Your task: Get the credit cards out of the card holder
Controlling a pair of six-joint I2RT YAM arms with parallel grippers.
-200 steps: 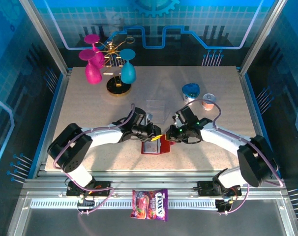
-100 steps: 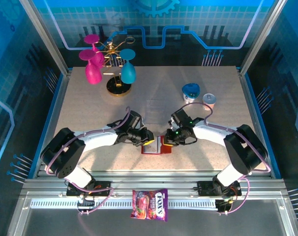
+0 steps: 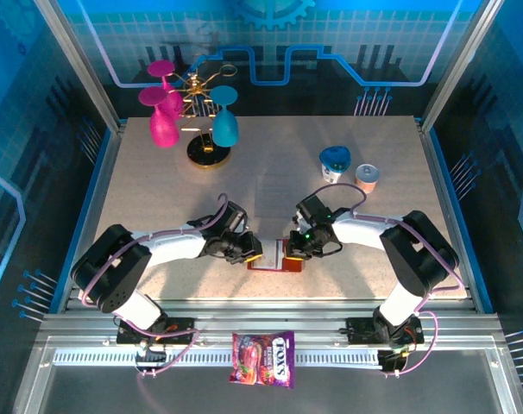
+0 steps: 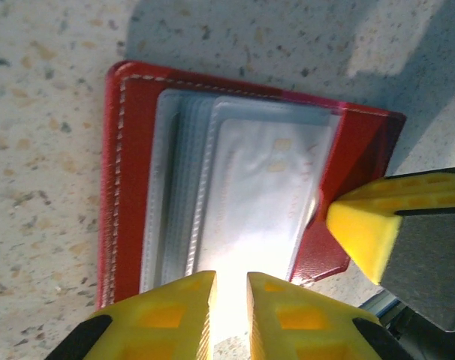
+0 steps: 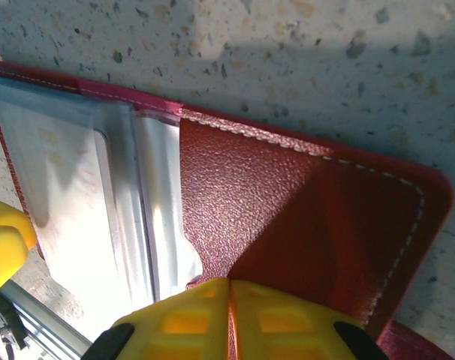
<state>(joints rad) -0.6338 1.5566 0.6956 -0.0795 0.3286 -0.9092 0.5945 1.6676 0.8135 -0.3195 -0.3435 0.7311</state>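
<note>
The robot's right gripper is closed on the card holder's red flap, away from the credit card, so it should open and pinch the credit card's edge (image 5: 109, 196).
The red card holder (image 3: 283, 262) lies open on the table near the front middle, with my grippers on either side of it. Its clear sleeves hold a pale credit card (image 4: 257, 187), also visible from the right wrist (image 5: 62, 202). My left gripper (image 3: 255, 253) has its yellow fingertips (image 4: 230, 281) at the sleeve's near edge. They stand a narrow gap apart with bright sleeve showing between them, and I cannot tell whether anything is pinched. My right gripper (image 3: 293, 250) is shut (image 5: 229, 289) on the edge of the card holder's red flap (image 5: 287, 195). One of its yellow fingers (image 4: 370, 225) touches the holder's right side.
Pink and teal goblets (image 3: 162, 125) hang upside down on a gold rack (image 3: 208, 151) at the back left. A blue cup (image 3: 335, 161) and a pink can with a greyish top (image 3: 367, 177) sit at the back right. A candy bag (image 3: 263, 358) lies on the front rail.
Both grippers have come down toward the table's front and moved apart, the left one going left to the card holder's left side. The holder has stayed in about the same place.
</note>
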